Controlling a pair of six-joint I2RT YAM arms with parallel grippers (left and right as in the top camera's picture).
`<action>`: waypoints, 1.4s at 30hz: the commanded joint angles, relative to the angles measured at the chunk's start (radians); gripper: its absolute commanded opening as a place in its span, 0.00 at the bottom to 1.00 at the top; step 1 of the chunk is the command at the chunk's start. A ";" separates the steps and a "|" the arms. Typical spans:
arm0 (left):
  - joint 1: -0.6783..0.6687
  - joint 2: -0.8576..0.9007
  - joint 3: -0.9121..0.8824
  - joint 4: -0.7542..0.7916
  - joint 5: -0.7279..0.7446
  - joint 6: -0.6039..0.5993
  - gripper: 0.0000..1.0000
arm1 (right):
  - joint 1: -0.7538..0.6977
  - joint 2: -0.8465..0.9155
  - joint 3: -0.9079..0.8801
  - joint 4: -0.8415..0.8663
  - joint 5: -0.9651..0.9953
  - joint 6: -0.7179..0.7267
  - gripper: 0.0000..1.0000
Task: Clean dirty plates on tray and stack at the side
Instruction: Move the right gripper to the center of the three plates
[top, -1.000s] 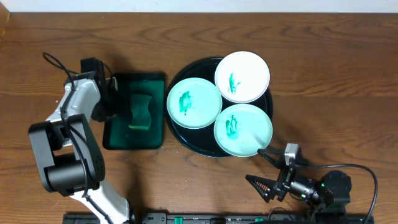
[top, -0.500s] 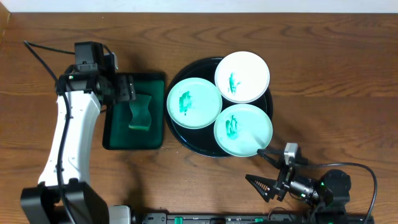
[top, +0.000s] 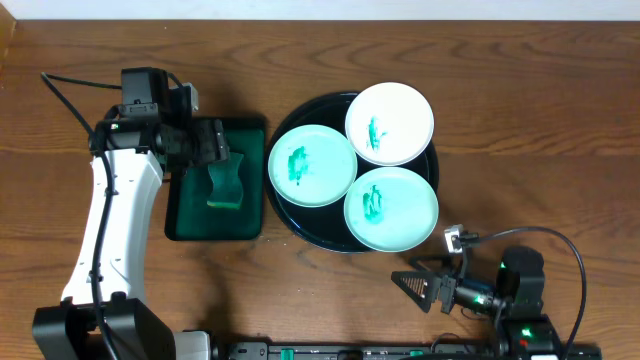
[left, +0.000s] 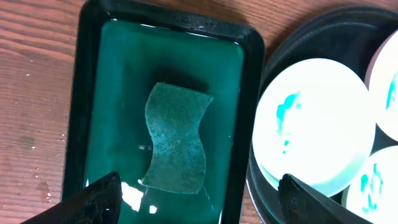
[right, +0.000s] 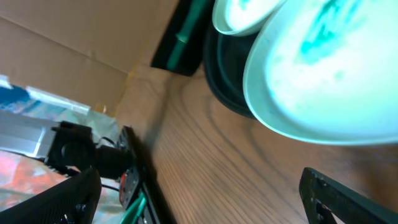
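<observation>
I should close my right gripper on the rim (top: 353, 177) facing the other plates, on the mint plate nearest the dark green tray.
The round black tray (top: 298, 217) holds three plates, each smeared with green: a white one (top: 390, 122) at the back, a mint one (top: 312, 165) on the left and a mint one (top: 391, 208) in front. My left gripper (top: 213, 148) hangs open over the dark green rectangular tray (top: 180, 215), above a green sponge (top: 227, 180). In the left wrist view the gripper (left: 199, 193) is open, with the sponge (left: 177, 140) lying free ahead of it. My right gripper (top: 430, 265) hangs open and empty above the table just in front of the front mint plate (right: 323, 81).
The green tray (left: 87, 93) is wet and glossy and sits right against the black tray's (left: 292, 43) left rim. Bare wood tabletop (top: 540, 150) lies to the right of the black tray. The arm bases and cables run along the front edge.
The left arm swung up over the green tray and its jaws opened wide. The right gripper came down lower.
</observation>
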 joint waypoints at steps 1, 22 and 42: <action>-0.002 -0.008 0.017 -0.006 0.027 -0.010 0.81 | 0.005 0.064 0.107 -0.001 0.036 -0.088 0.99; -0.002 -0.008 0.017 -0.005 0.027 -0.010 0.81 | 0.005 0.406 0.995 -0.909 0.948 -0.483 0.99; -0.031 0.119 -0.017 -0.047 -0.156 0.063 0.52 | 0.084 0.803 1.056 -1.004 0.820 -0.257 0.99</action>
